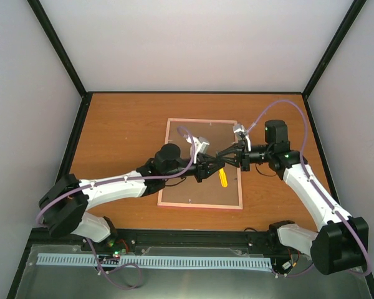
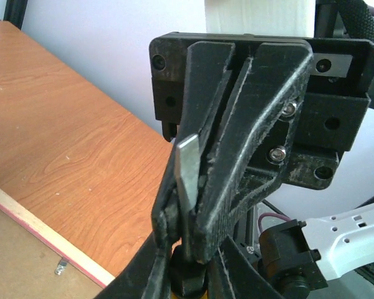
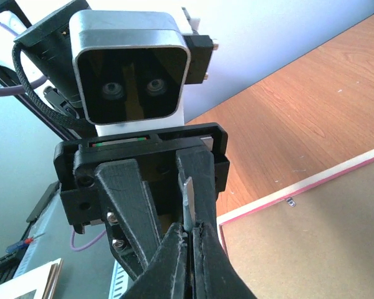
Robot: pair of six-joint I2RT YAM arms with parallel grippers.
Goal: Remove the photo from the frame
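Note:
The robot's right gripper is closed on the metal blade of the screwdriver, so it should open and take the yellow handle point(image 1: 223, 178) while the left gripper holds the black collar.
The frame point(image 1: 168, 163) lies back-up on the table, its thin pink border around the brown backing panel point(image 1: 202, 134). The photo is hidden. My two grippers meet above the frame's right half. My left gripper point(image 1: 217, 164) holds a small yellow-handled screwdriver point(image 1: 222, 178) by its black collar point(image 2: 188, 280). My right gripper point(image 1: 222, 157) is shut on its metal blade point(image 3: 188, 199), which also shows in the left wrist view point(image 2: 188, 168). The frame border point(image 2: 43, 233) and a metal clip point(image 2: 60, 268) show lower left; the right wrist view shows the border point(image 3: 311, 184) and a clip point(image 3: 290, 200).
Pale walls with black corner posts point(image 1: 62, 50) enclose the wooden table point(image 1: 124, 124). A white slotted cable rail point(image 1: 156, 261) runs along the near edge behind the arm bases. A pale sheet point(image 3: 25, 283) shows at the lower left of the right wrist view.

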